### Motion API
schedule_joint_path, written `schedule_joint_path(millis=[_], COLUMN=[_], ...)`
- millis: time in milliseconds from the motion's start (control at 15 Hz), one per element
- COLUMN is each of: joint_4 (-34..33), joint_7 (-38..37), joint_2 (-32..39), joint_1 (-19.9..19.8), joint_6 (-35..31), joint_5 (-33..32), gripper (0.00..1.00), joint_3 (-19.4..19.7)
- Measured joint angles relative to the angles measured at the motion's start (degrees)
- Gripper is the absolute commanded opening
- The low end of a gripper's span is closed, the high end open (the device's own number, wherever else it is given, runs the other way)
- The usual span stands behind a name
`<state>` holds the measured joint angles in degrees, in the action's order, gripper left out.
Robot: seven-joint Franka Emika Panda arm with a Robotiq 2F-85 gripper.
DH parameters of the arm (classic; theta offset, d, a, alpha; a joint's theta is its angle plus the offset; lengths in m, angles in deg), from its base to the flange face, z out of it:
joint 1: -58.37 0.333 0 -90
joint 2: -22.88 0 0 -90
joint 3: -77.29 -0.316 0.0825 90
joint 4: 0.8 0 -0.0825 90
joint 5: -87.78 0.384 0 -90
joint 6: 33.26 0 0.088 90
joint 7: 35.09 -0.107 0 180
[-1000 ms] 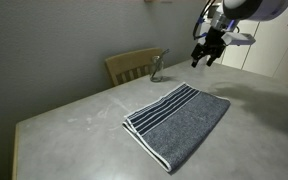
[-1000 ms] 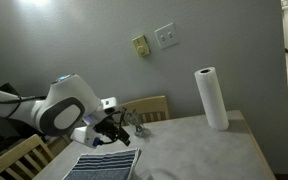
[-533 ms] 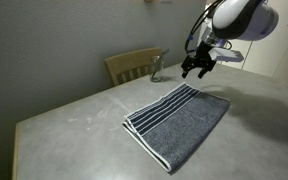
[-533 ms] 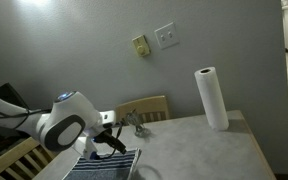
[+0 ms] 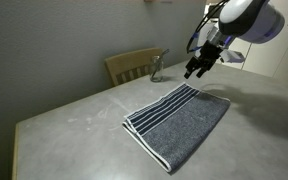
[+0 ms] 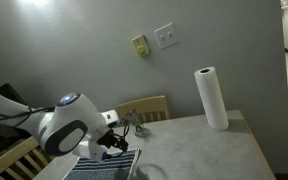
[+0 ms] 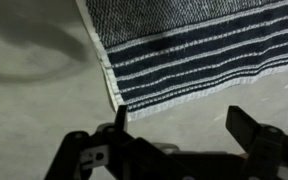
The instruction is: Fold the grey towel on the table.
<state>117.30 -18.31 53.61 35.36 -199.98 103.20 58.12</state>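
I should close my gripper on the far striped corner point(image 5: 190, 86) point(image 7: 117, 88) of the grey towel and pinch the towel's white edge where the stripes end.
The grey towel point(image 5: 178, 122) lies flat on the table point(image 5: 74, 125), its white-striped end toward the far left in one exterior view. It also shows in the other exterior view point(image 6: 109, 166) and in the wrist view point(image 7: 199, 45), where the striped pale edge fills the top. My gripper point(image 5: 196, 70) hovers above the towel's far corner, open and empty. In the wrist view its fingers point(image 7: 179, 128) spread wide over bare table just beyond the striped edge. It also shows in an exterior view point(image 6: 112, 147).
A wooden chair point(image 5: 134, 66) stands behind the table with a small glass object point(image 5: 156, 68) by it. A paper towel roll point(image 6: 211, 98) stands on the table point(image 6: 199, 150). Another chair back point(image 6: 149, 107) is by the wall.
The gripper came down and toward the towel's far corner, then shifted slightly back over the corner. The towel has not moved.
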Motion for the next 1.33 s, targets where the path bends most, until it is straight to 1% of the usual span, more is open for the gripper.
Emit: schedule_joint_path(millis=[67, 200, 267, 400, 600, 933, 1067, 1333], joint_4=[0.0, 0.0, -0.1, -0.2, -1.0, -5.0, -6.8, -9.6], joint_7=[0.7, 0.8, 0.7, 0.6, 2.1, 13.4, 14.4, 12.4], joint_2=[0.0, 0.0, 0.0, 0.0, 0.4, 3.5, 4.7, 6.3], joint_1=[-0.7, -0.9, -0.3, 2.1, 3.8, 3.4, 4.4, 8.8], joint_6=[0.0, 0.0, 0.1, 1.0, 6.2, 16.0, 19.2, 21.7], joint_5=[0.0, 0.0, -0.3, -2.1, -4.9, -5.7, -8.8, -15.8], gripper=[1.0, 1.0, 1.0, 1.0, 1.0, 1.0, 1.0, 1.0], joint_3=[-0.6, -0.9, -0.3, 2.1, 4.0, 4.4, 6.6, 13.6])
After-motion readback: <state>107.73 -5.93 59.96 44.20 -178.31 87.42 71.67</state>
